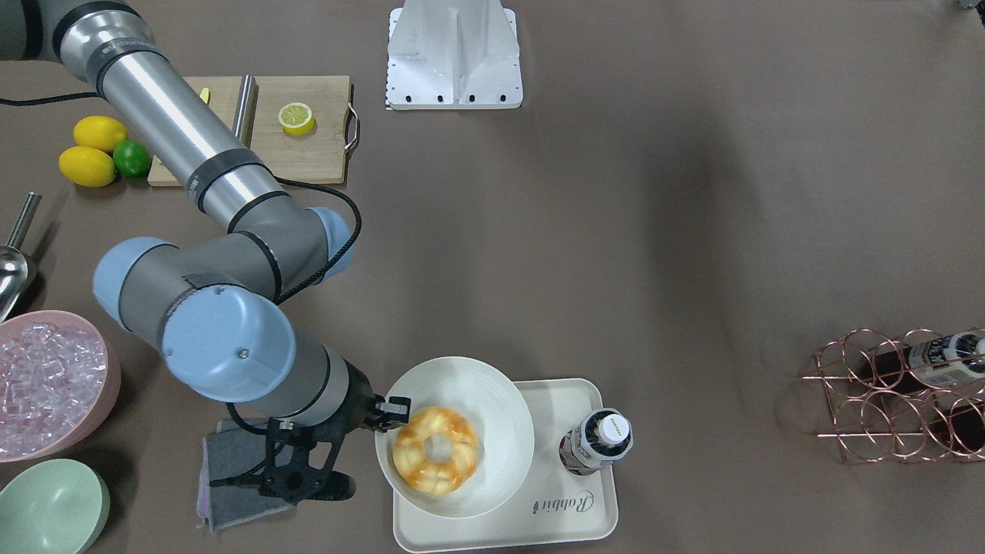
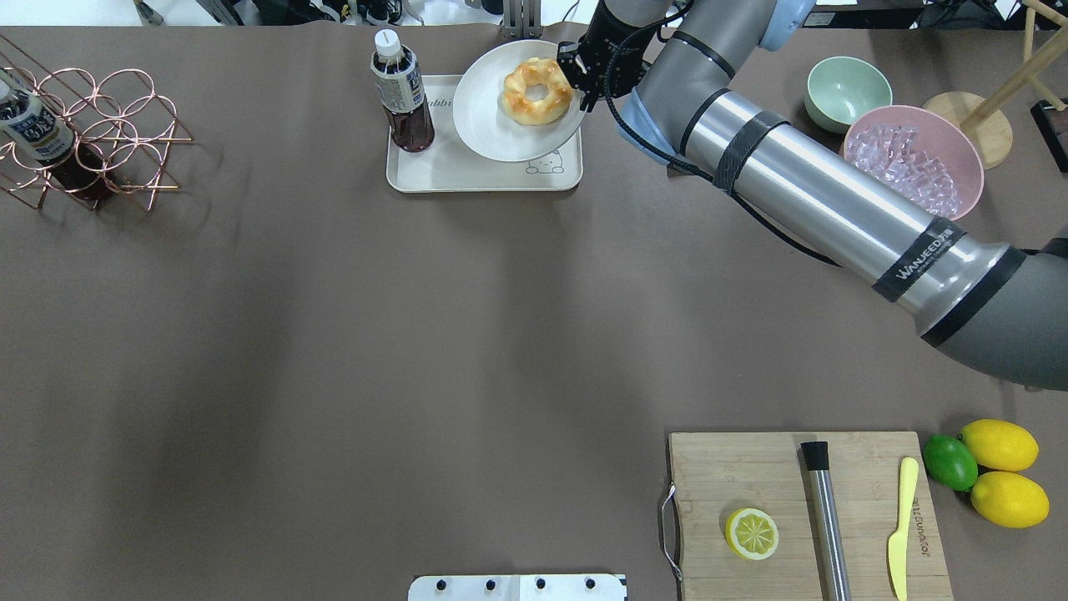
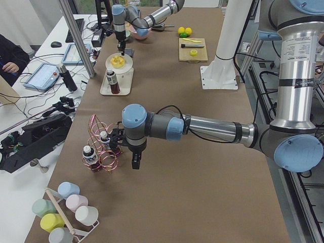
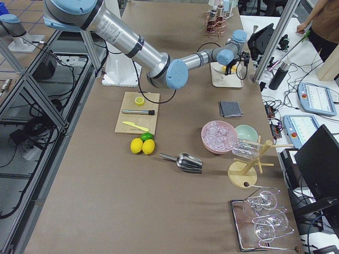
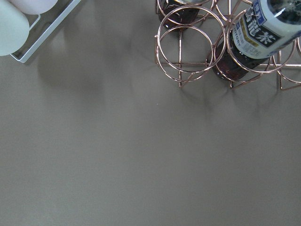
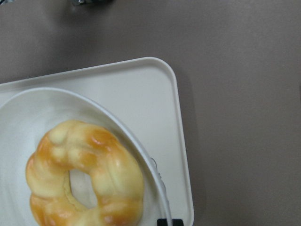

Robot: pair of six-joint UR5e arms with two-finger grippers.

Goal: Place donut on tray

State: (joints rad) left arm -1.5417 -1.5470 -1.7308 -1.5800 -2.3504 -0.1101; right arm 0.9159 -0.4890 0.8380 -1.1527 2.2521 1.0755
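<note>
The robot's right gripper needs to set the white plate with the donut down on the cream tray (image 1: 471, 458) (image 6: 77, 194) beside the dark drink bottle.
The donut (image 1: 435, 450) lies on a round white plate (image 1: 469, 385), and the plate is over the cream tray (image 1: 554, 512) marked "Rabbit". The plate overhangs the tray's edge on the gripper's side. I cannot tell whether it rests on the tray or hangs just above it. My right gripper (image 1: 391, 412) is shut on the plate's rim beside the donut, and shows in the overhead view (image 2: 577, 79) too. The right wrist view shows the donut (image 6: 84, 174), plate (image 6: 28, 108) and tray (image 6: 141, 94). My left gripper (image 3: 136, 163) hangs beside the wire rack; I cannot tell if it is open or shut.
A dark drink bottle (image 1: 604, 440) stands on the tray next to the plate. A grey cloth (image 1: 231, 481), a pink bowl of ice (image 1: 46, 381) and a green bowl (image 1: 50, 508) lie near my right arm. A copper wire rack (image 1: 900, 396) holds bottles. A cutting board (image 1: 308, 146) carries a halved lemon.
</note>
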